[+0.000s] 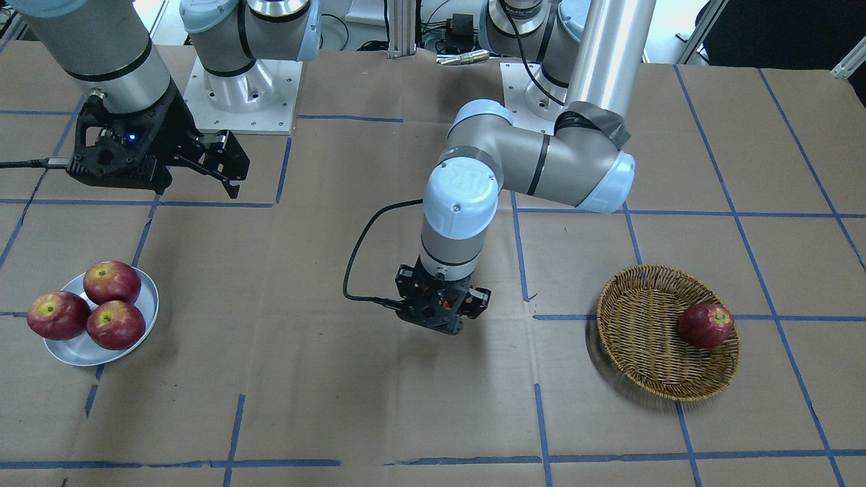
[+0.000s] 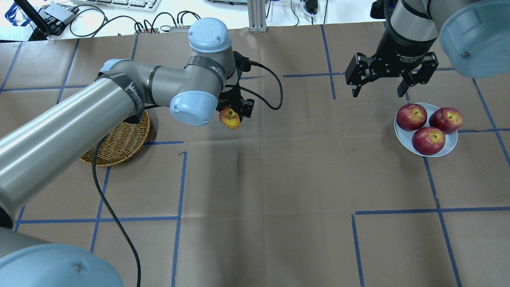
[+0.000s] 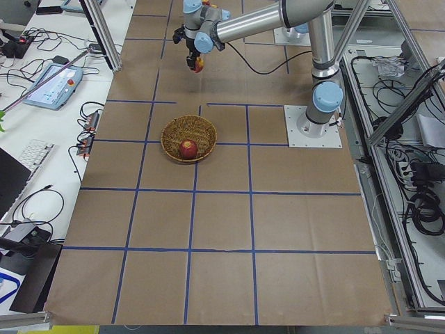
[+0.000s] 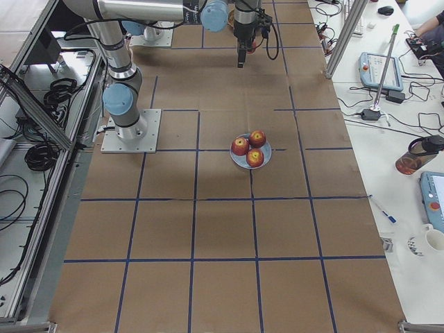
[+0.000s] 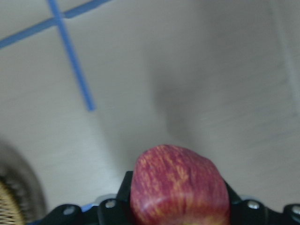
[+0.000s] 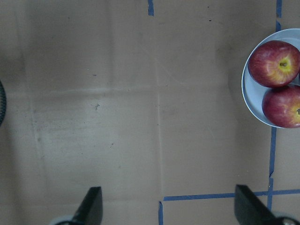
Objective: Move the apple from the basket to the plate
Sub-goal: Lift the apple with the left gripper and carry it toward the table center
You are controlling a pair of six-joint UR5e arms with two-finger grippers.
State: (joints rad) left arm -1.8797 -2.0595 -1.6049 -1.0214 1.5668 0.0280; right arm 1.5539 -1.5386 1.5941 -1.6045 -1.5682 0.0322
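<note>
The streaky apple, still held above the table, will be let go by my left gripper on the bare table (image 1: 399, 325), in the space between the basket and the plate.
My left gripper (image 1: 443, 312) is shut on the apple (image 2: 230, 118), a streaky pinkish-red one with yellow patches. It holds it above the bare table between the basket and the plate. The apple fills the bottom of the left wrist view (image 5: 180, 185). The wicker basket (image 1: 643, 338) lies at the table's left side and holds one darker red apple (image 1: 705, 325). The pale plate (image 2: 401, 134) at the right carries three dark red apples (image 2: 428, 140). My right gripper (image 2: 376, 94) is open and empty. It hangs above the table just behind and left of the plate (image 6: 247, 96).
Brown paper with blue tape lines (image 2: 181, 179) covers the table. The left wrist's black cable (image 2: 275, 95) loops beside the gripper. Keyboards and cables lie beyond the table's far edge (image 2: 119, 4).
</note>
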